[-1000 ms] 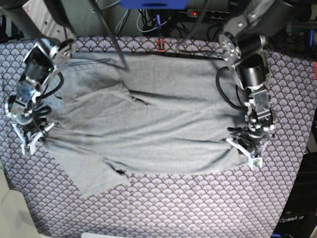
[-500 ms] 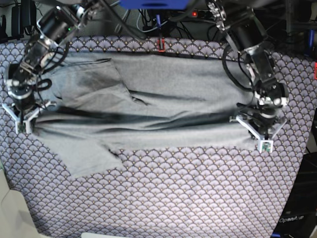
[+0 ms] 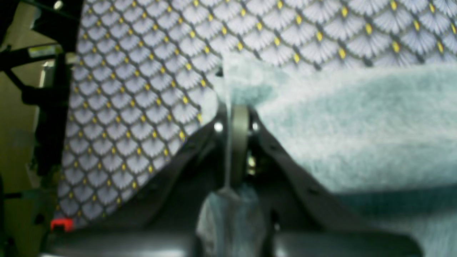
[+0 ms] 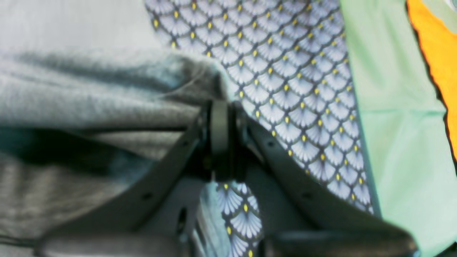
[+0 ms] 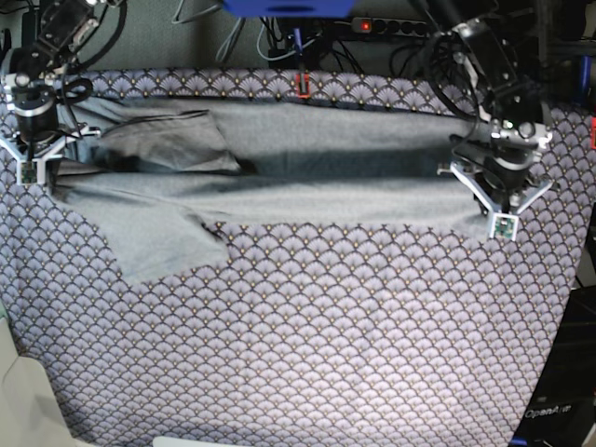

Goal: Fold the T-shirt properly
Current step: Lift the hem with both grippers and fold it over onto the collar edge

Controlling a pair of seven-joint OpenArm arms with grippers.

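My left gripper drops the T-shirt's corner over the T-shirt's near edge (image 5: 496,140) next, folding that end away from its far side.
The light grey T-shirt (image 5: 307,186) stretches in a wide band across the far half of the table, held at both ends. In the base view my left gripper (image 5: 498,194) is at the right end and my right gripper (image 5: 33,149) at the left end. The left wrist view shows the left gripper (image 3: 237,107) shut on a corner of the T-shirt (image 3: 357,125). In the right wrist view the right gripper (image 4: 221,107) is shut on a bunched edge of the T-shirt (image 4: 89,89). One sleeve (image 5: 154,242) lies flat toward the near left.
The purple fan-patterned tablecloth (image 5: 326,354) covers the whole table. A small red marker (image 5: 303,86) sits at the far edge, with cables and a power strip (image 5: 372,25) behind it. Pale green and orange surfaces (image 4: 400,107) lie beyond the cloth's edge.
Both grippers have moved toward the far edge and outward, still shut on the shirt. The shirt has been pulled back and stretched into a narrower band.
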